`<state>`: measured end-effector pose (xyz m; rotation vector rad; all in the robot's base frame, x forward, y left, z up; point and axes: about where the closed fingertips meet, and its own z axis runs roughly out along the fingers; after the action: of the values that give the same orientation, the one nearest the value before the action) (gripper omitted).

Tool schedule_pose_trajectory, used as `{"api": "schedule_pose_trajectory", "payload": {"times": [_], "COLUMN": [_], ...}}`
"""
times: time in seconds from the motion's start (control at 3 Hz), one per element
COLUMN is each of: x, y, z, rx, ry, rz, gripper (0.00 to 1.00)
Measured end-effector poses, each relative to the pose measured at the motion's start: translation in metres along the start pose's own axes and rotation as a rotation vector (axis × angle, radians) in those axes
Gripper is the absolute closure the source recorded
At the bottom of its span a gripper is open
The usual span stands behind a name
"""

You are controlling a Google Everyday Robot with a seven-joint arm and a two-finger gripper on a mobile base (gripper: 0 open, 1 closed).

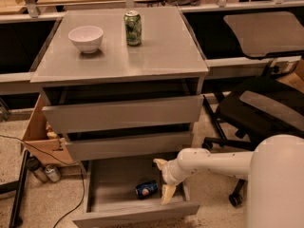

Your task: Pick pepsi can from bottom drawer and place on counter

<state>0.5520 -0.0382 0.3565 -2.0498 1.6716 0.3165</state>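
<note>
I will grip the body of the pepsi can (pixel 147 189) lying in the open bottom drawer.
The pepsi can (pixel 146 189), blue with a red and white emblem, lies on its side inside the open bottom drawer (pixel 114 209). My gripper (pixel 162 179), on a white arm reaching in from the right, hangs inside the drawer just right of the can. Its two cream fingers are spread, one finger (pixel 159 163) behind and one finger (pixel 166 194) in front, with nothing between them. The grey counter (pixel 156 56) on top of the cabinet holds a white bowl (pixel 86 38) and a green can (pixel 133 28).
The two upper grey drawers (pixel 123 113) stand partly pulled out above the gripper. A black office chair (pixel 261 108) is to the right of the cabinet. A cardboard box (pixel 40 137) and bottles (pixel 45 172) sit on the floor at the left.
</note>
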Motion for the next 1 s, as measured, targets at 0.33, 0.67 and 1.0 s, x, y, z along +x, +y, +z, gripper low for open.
{"api": "schedule_pose_trajectory", "payload": {"times": [0.33, 0.67, 1.0], "x": [0.008, 0.022, 0.043], "y": [-0.004, -0.011, -0.030], "z": [0.025, 0.054, 0.089], "rx": [-0.006, -0.001, 0.008], "ry": [-0.021, -0.031, -0.013], "rz": [0.023, 0.049, 0.076], "gripper": [0.00, 0.00, 0.00]}}
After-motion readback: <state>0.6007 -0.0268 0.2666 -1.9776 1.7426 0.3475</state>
